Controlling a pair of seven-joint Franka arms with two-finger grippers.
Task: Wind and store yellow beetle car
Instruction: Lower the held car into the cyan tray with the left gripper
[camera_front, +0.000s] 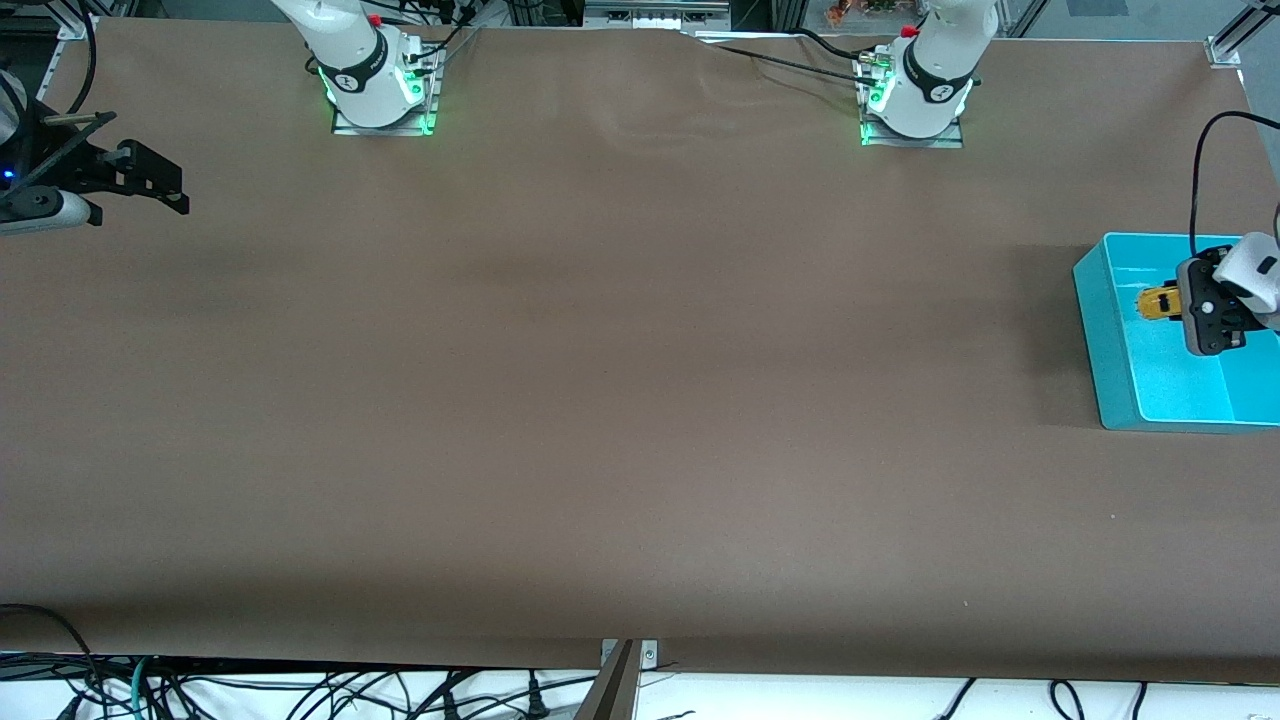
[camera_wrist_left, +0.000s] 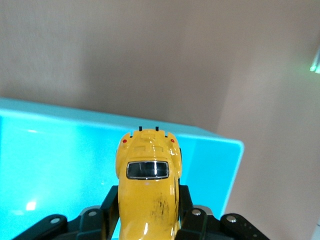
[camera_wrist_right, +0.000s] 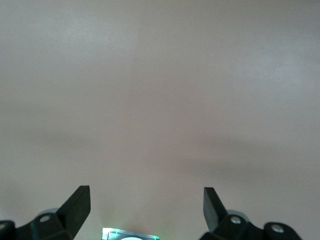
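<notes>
The robot's left gripper should set the yellow beetle car, now held over the bin's inside, on the bottom of the teal bin, by the bin's side (camera_front: 1152, 329) facing the open table.
The yellow beetle car (camera_front: 1158, 304) is held in my left gripper (camera_front: 1178, 309) over the inside of the teal bin (camera_front: 1112, 340) at the left arm's end of the table. In the left wrist view the car (camera_wrist_left: 148, 192) sits between the two black fingers (camera_wrist_left: 109, 210), which press on its sides, with the bin's floor (camera_wrist_left: 60, 165) below it. My right gripper (camera_front: 165, 188) is open and empty, held above the table at the right arm's end; its wrist view shows the spread fingertips (camera_wrist_right: 77, 202) over bare brown table.
The brown table surface (camera_front: 620, 380) spreads between the two arm bases. The right arm's base (camera_front: 375, 85) and left arm's base (camera_front: 915, 95) stand along the table's edge farthest from the front camera. A black cable (camera_front: 1200, 170) hangs above the bin.
</notes>
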